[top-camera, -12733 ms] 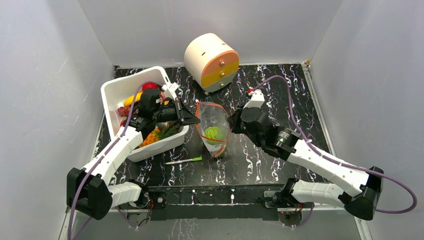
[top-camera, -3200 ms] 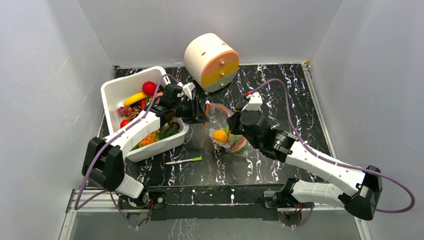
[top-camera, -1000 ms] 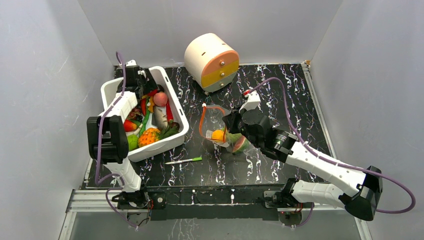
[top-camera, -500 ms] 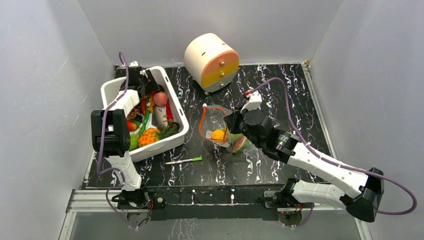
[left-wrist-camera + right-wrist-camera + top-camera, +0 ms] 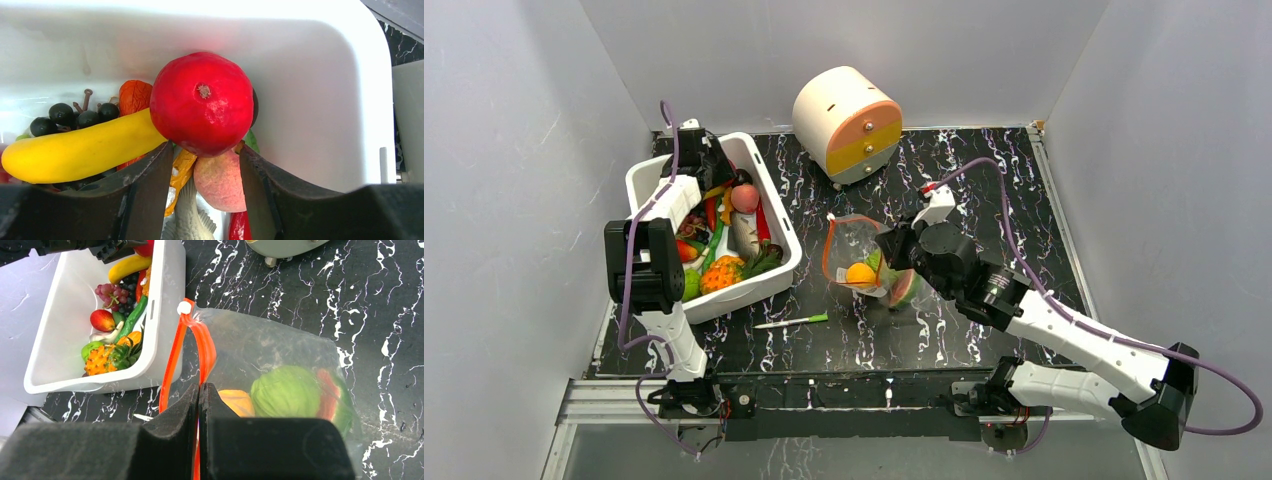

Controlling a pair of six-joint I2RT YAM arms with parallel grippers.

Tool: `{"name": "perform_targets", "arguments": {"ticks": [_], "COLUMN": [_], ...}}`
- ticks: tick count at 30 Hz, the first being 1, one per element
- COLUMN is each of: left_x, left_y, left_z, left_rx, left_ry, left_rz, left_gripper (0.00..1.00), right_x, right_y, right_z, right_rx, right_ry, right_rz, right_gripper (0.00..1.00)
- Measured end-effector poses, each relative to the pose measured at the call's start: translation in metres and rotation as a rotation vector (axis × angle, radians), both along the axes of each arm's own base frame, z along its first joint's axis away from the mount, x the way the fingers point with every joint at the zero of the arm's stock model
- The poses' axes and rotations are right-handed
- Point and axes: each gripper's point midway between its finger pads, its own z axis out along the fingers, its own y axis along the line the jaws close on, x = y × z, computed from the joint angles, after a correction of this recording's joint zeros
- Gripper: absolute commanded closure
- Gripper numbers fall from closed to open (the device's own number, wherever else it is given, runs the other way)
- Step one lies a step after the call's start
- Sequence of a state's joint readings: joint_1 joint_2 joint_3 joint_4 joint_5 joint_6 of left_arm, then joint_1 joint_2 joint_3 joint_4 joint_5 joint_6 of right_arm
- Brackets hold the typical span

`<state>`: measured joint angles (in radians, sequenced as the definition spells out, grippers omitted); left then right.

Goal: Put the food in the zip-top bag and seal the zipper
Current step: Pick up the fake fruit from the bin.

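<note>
I need to open my left gripper wider and grip the red fruit's middle (image 5: 202, 104), because its fingers meet only the fruit's near edge, with a gap narrower than the fruit.
The clear zip-top bag (image 5: 856, 248) lies at mid-table with its mouth open toward the bin. It holds an orange piece (image 5: 237, 401), a green cabbage (image 5: 287, 390) and a watermelon slice (image 5: 332, 390). My right gripper (image 5: 200, 387) is shut on the red-orange zipper (image 5: 205, 347) and holds that edge up; it shows in the top view (image 5: 886, 245). My left gripper (image 5: 205, 150) is open in the bin's far corner (image 5: 707, 170), its fingertips at the near edge of a red round fruit (image 5: 202, 102), which is wider than the gap between them and lies above a peach (image 5: 220, 182) and beside a yellow banana (image 5: 75, 152).
The white bin (image 5: 769, 285) at the left holds several more toy foods, with its wall (image 5: 310, 75) close behind the red fruit. A round cream-and-orange drawer unit (image 5: 847, 122) stands at the back. A thin white-and-green stick (image 5: 792, 321) lies in front of the bin.
My left arm has swung from the bag's mouth to the bin's far corner and settled at the red fruit. My right gripper kept hold of the zipper and shifted slightly right.
</note>
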<state>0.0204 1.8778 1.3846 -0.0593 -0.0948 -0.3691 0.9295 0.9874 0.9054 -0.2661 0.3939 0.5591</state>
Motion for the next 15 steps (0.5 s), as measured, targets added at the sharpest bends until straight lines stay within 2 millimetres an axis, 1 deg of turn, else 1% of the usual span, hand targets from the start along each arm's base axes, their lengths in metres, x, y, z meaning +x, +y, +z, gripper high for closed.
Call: {"name": "perform_targets", "arguments": {"ticks": [2,3,4,6,8,12,15], "left_x": [-0.001,-0.001,0.000,0.000,0.000,0.000,0.003], "left_y": [0.000,0.000,0.000,0.001,0.002,0.007,0.011], "left_z": [0.002,0.002,0.003,0.004,0.004,0.005,0.007], "left_rx": [0.002,0.002,0.003,0.006,0.012,0.033,0.057], "left_ry": [0.007,0.009,0.008,0.007,0.007,0.007,0.001], "left_rz": [-0.001,-0.001,-0.001,-0.001,0.003,0.018,0.023], "left_gripper": [0.51,0.50,0.45,0.32,0.23,0.13,0.08], "right_x": [-0.002,-0.002,-0.002,-0.003,-0.004,-0.004,-0.005], "right_y": [-0.002,-0.003,-0.003,-0.005,-0.005,-0.006,-0.006], "right_z": [-0.001,-0.001,0.000,0.000,0.001,0.002,0.000], "right_rx": [0.000,0.001,0.004,0.005,0.007,0.007,0.000], "right_ry": [0.001,-0.001,-0.002,-0.004,-0.005,-0.005,-0.002], "right_rz": [0.000,0.000,0.000,0.000,0.000,0.000,0.000], "right_gripper": [1.00,1.00,1.00,1.00,1.00,1.00,1.00]}}
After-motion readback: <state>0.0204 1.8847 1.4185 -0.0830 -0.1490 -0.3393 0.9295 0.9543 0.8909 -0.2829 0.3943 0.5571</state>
